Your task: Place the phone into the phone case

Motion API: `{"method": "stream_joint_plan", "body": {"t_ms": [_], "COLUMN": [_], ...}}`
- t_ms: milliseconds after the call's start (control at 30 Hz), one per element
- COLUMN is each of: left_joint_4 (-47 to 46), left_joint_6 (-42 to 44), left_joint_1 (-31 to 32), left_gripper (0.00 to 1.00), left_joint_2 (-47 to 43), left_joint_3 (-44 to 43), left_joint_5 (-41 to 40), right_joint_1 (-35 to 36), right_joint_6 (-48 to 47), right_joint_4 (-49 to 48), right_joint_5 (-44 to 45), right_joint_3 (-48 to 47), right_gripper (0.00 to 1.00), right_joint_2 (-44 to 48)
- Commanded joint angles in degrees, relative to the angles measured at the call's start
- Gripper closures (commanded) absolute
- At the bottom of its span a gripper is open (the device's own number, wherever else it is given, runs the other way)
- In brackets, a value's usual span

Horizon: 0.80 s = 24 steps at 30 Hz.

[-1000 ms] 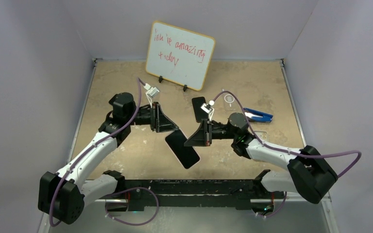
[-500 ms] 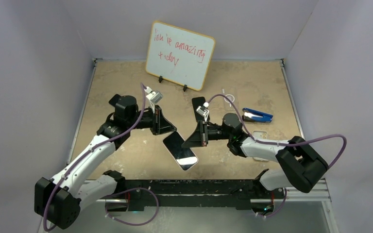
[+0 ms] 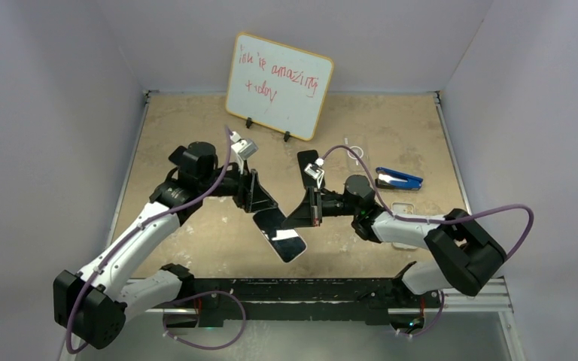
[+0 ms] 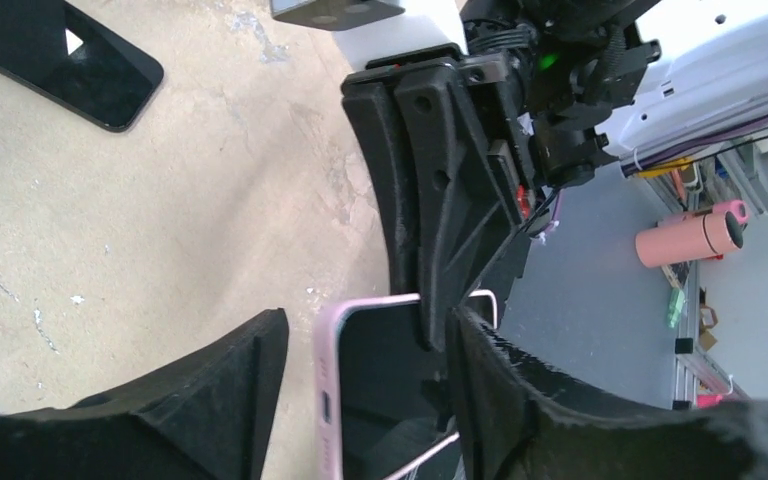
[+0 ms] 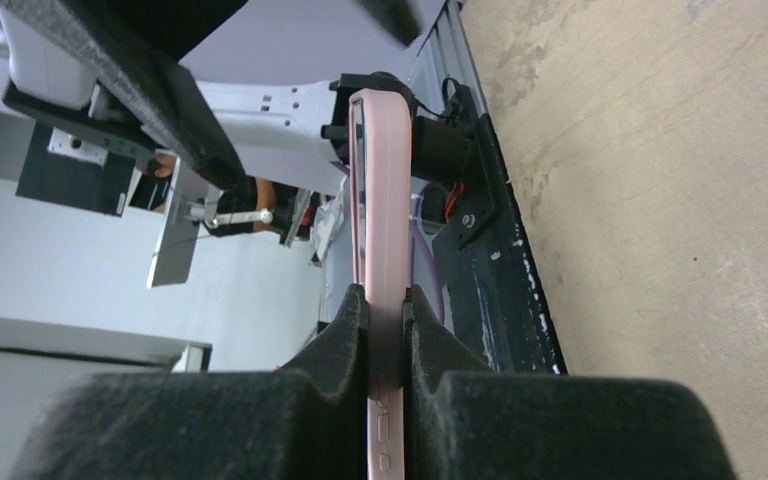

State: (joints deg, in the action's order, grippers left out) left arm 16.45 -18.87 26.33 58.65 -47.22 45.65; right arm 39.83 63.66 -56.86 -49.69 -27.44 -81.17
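The robot's right gripper needs to release the pink phone case on the table (image 3: 275, 230) between the black phone and the front edge.
A dark phone (image 3: 278, 229) sits inside a pink phone case (image 3: 295, 254), and the pair hangs above the table between the arms. My right gripper (image 3: 302, 217) is shut on the case's edge; in the right wrist view the pink rim (image 5: 384, 230) is pinched between the pads (image 5: 345, 330). My left gripper (image 3: 266, 206) stands open astride the phone's other end. In the left wrist view one finger (image 4: 230, 385) stands apart from the case's pink side (image 4: 326, 400). The other finger (image 4: 500, 380) overlaps the screen (image 4: 385, 375). The right gripper (image 4: 430, 215) shows beyond.
A second black phone (image 3: 308, 167) lies flat on the table behind the grippers. A whiteboard (image 3: 279, 85) stands at the back. To the right lie a blue object (image 3: 399, 179), a white ring (image 3: 355, 153) and a clear case (image 3: 403, 211).
The left gripper closed on the phone's end and has opened again, shifting slightly right. The right arm drew in to the left and the cased phone tilted.
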Motion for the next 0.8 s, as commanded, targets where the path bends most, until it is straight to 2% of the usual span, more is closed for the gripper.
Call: {"method": "stream_joint_plan", "body": {"t_ms": [0,133,233,300,367,433,533,567,633,767], "left_joint_4": [3.74,3.17,2.73,2.29,0.94,-0.02,-0.28,-0.10,0.27,0.55], "left_joint_6": [4.79,4.55,4.43,4.23,3.59,3.12,3.45,3.72,4.16,4.83], "left_joint_1": [0.04,0.04,0.04,0.04,0.04,0.12,0.36,0.45,0.61,0.83], "left_gripper": [0.36,0.33,0.35,0.44,0.67,0.84,0.97,1.00,1.00,1.00], "left_joint_2": [3.58,3.70,4.01,4.69,5.33,5.57,4.84,4.55,3.59,0.78], "left_joint_3": [-4.11,-4.05,-3.73,-3.35,-2.38,-1.35,0.09,0.33,0.46,0.15], "left_joint_5": [2.39,1.50,1.81,3.58,5.41,6.89,6.80,6.60,5.44,-1.88], "right_joint_1": [0.10,0.24,0.28,0.32,0.28,0.29,0.31,0.25,0.32,0.29], "right_joint_6": [-2.84,-3.10,-2.99,-2.82,-2.29,-1.53,0.42,1.15,2.00,0.67], "right_joint_4": [-2.85,-2.90,-2.91,-3.05,-3.42,-3.67,-6.32,-7.16,-7.57,-5.27], "right_joint_5": [-4.00,-4.45,-4.55,-4.34,-3.90,-3.39,-2.87,-2.87,-2.12,0.29], "right_joint_3": [-2.56,-2.86,-3.06,-3.00,-2.83,-2.74,-2.28,-2.15,-1.81,-2.31], "right_gripper": [1.00,1.00,1.00,1.00,1.00,1.00,1.00,1.00,1.00,1.00], "right_joint_2": [3.73,3.77,3.56,3.57,3.45,3.07,1.89,1.48,0.59,-1.26]}}
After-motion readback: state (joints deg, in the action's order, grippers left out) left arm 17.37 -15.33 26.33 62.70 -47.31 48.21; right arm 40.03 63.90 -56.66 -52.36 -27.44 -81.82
